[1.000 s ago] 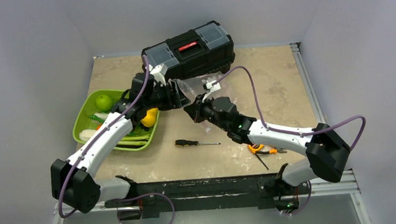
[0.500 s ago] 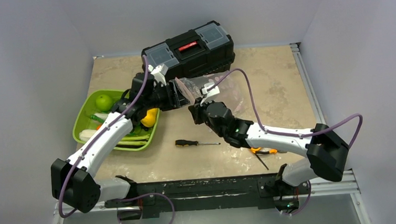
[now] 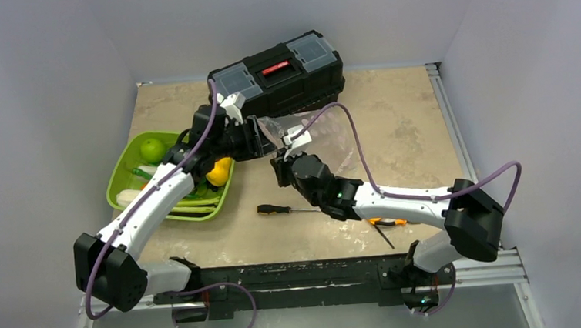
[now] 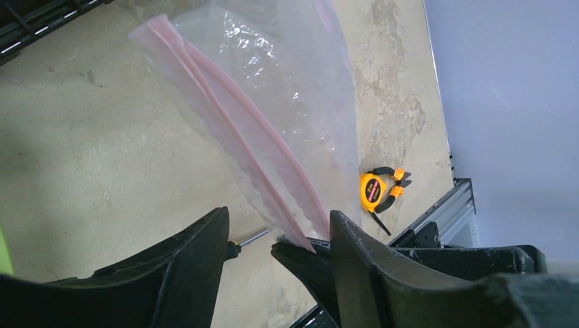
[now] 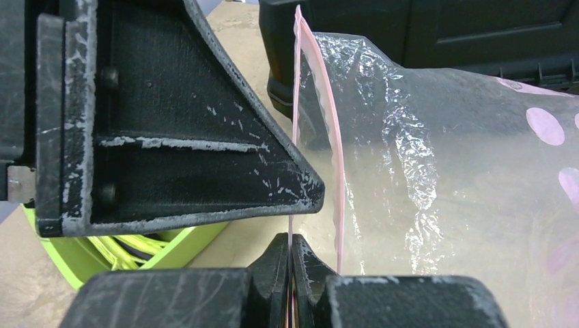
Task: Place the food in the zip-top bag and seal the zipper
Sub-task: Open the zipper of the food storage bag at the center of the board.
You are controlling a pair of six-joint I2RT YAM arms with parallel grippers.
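My right gripper is on one edge of the pink zipper. My left gripper needs to take that edge so my right gripper can grip the zipper's other edge (image 5: pixel 339 229).
The clear zip-top bag (image 3: pixel 321 142) hangs in front of the black toolbox, its mouth toward the arms. My right gripper (image 5: pixel 291 247) is shut on one lip of the pink zipper (image 5: pixel 330 116); the other lip stands apart to its right. My left gripper (image 4: pixel 278 215) is open, and the zipper (image 4: pixel 208 96) and the right gripper's fingertips lie between its jaws. In the top view the left gripper (image 3: pixel 264 141) and right gripper (image 3: pixel 278 165) meet at the bag's left edge. The food, among it a green apple (image 3: pixel 152 149) and a yellow pear (image 3: pixel 219 171), lies in the lime-green tray (image 3: pixel 118 174).
A black toolbox (image 3: pixel 281 72) stands at the back, just behind the bag. A screwdriver (image 3: pixel 287 208) lies on the table in front of the grippers. A yellow tape measure (image 4: pixel 372 191) and orange-handled pliers (image 3: pixel 388 221) lie under the right arm.
The right arm has moved a little to the left with the zipper lip in its grip, and the bag has spread out more. The left gripper's jaws have narrowed somewhat.
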